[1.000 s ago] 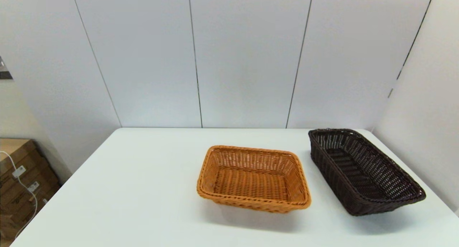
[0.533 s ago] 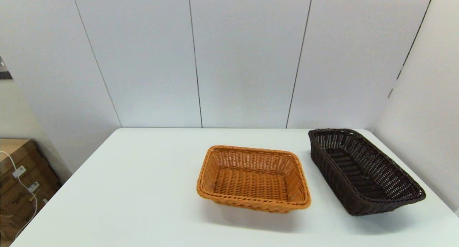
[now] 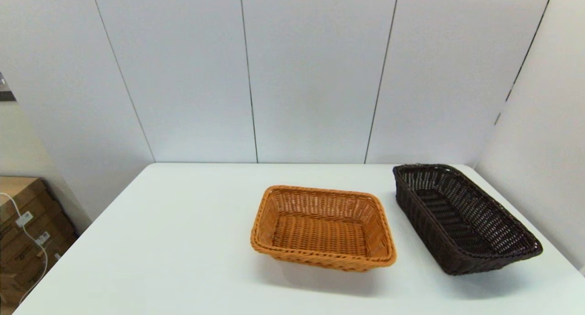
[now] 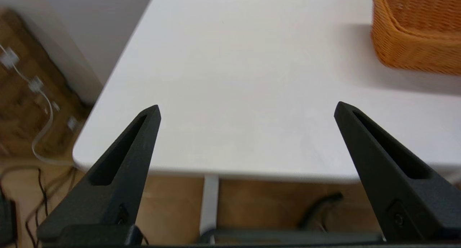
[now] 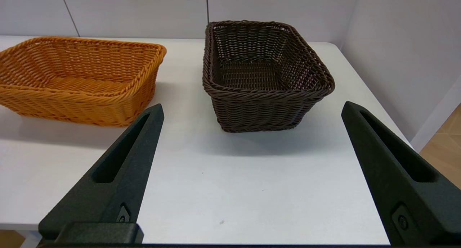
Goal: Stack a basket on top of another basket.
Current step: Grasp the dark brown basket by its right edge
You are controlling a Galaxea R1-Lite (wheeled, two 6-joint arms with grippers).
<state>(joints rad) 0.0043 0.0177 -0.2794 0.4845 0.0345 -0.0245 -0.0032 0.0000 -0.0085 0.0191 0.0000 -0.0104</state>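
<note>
Next, I move my right gripper to the dark brown basket's near right corner (image 3: 535,247) (image 5: 330,87) and close it on the rim there.
The dark brown basket (image 3: 464,216) lies empty on the white table (image 3: 183,242) at the right, close to the side wall; it also shows in the right wrist view (image 5: 263,75). The orange basket (image 3: 322,227) sits empty just left of it, near the table's middle (image 5: 79,79), and its corner shows in the left wrist view (image 4: 417,28). The two stand apart. My right gripper (image 5: 252,109) is open, short of the table's front edge, facing the dark basket. My left gripper (image 4: 246,109) is open near the table's front left corner, holding nothing. Neither arm shows in the head view.
White wall panels (image 3: 315,72) close the table's back and right side. Cardboard boxes with a white cable (image 3: 27,232) stand on the floor beyond the left edge. Bare tabletop spreads left of the orange basket.
</note>
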